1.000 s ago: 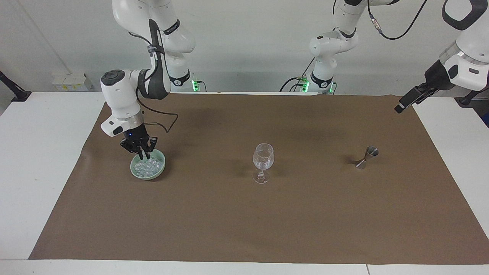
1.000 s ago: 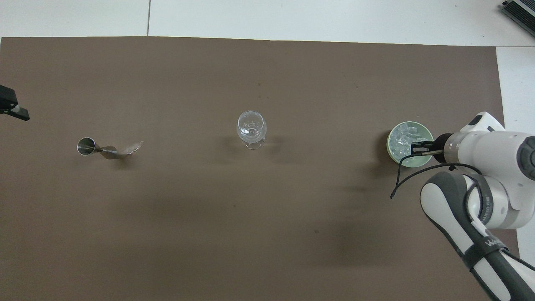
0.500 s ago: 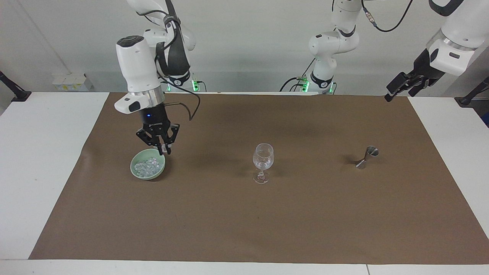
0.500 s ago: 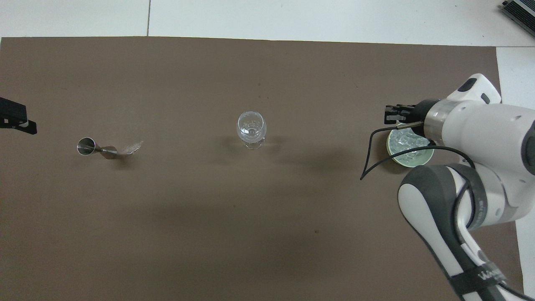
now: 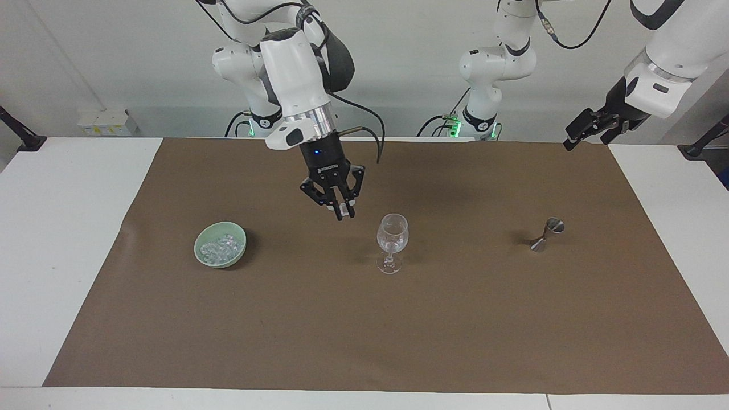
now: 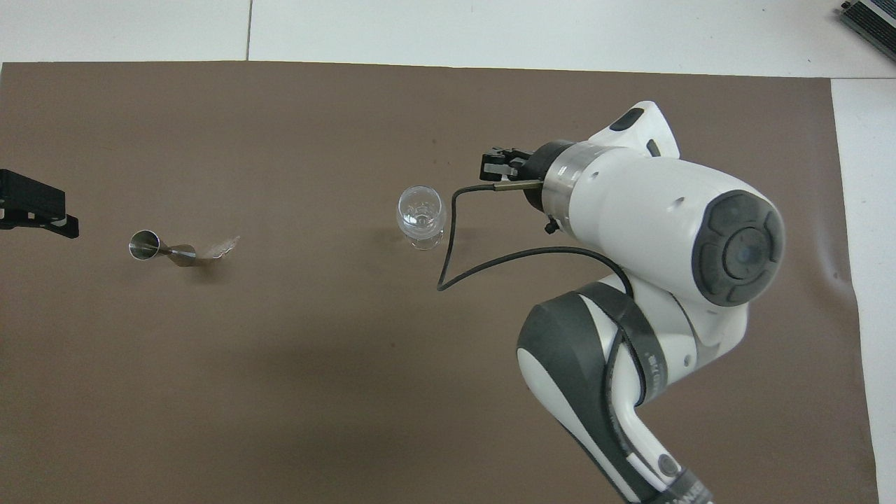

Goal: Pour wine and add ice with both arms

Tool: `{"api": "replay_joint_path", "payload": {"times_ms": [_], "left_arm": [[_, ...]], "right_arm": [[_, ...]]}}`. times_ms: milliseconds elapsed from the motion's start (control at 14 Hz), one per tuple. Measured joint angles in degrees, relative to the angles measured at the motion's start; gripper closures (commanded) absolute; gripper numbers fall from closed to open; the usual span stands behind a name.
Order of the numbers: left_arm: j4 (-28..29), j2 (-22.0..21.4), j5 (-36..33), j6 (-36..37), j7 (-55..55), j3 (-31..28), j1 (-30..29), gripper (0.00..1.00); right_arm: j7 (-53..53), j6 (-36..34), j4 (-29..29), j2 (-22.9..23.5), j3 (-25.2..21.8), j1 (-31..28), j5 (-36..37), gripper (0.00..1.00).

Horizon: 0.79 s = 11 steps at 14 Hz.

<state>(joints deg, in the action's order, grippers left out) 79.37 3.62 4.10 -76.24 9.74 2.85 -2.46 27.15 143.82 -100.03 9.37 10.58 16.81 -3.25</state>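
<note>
My right gripper is to release the ice cube inside the clear stemmed glass [image 6: 422, 220] that stands on the brown mat.
The ice [image 5: 219, 248] is a heap of small clear cubes in a pale green bowl [image 5: 205, 257] toward the right arm's end of the mat. My right arm hides the bowl in the overhead view. A clear stemmed glass [image 5: 393, 238] [image 6: 421, 212] stands upright mid-mat. My right gripper [image 5: 343, 213] [image 6: 494, 165] hangs in the air over the mat between bowl and glass, close to the glass, pointing down and shut on a small whitish ice cube. My left gripper [image 5: 571, 142] [image 6: 42, 213] waits raised at the left arm's end of the mat.
A small steel jigger [image 5: 547, 233] [image 6: 159, 248] sits on the brown mat [image 5: 364, 330] toward the left arm's end, level with the glass. White tabletop borders the mat. No bottle is in view.
My right gripper rose out of the bowl and swung across toward the glass, carrying a cube. My left gripper shifted slightly near the mat's edge.
</note>
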Motion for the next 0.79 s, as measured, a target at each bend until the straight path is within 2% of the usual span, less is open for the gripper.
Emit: {"api": "replay_joint_path", "payload": {"times_ms": [214, 357, 429, 786], "left_arm": [[0.0, 0.0, 0.0, 0.3, -1.9, -1.5, 1.8, 0.00], [0.0, 0.1, 0.0, 0.3, -2.5, -2.0, 3.2, 0.00], [0.0, 0.1, 0.0, 0.3, -3.0, -2.2, 3.8, 0.00], [1.1, 0.2, -0.1, -1.7, -3.5, -2.3, 6.2, 0.00]], "right_arm": [[1.0, 4.7, 2.0, 4.3, 0.0, 3.2, 0.0, 0.91], [1.1, 9.5, 2.2, 7.4, -0.1, 5.6, 0.6, 0.83], [1.1, 10.8, 2.3, 8.6, -0.1, 6.2, 1.7, 0.82], [1.1, 11.2, 2.2, 9.7, -0.3, 6.3, 5.0, 0.75]]}}
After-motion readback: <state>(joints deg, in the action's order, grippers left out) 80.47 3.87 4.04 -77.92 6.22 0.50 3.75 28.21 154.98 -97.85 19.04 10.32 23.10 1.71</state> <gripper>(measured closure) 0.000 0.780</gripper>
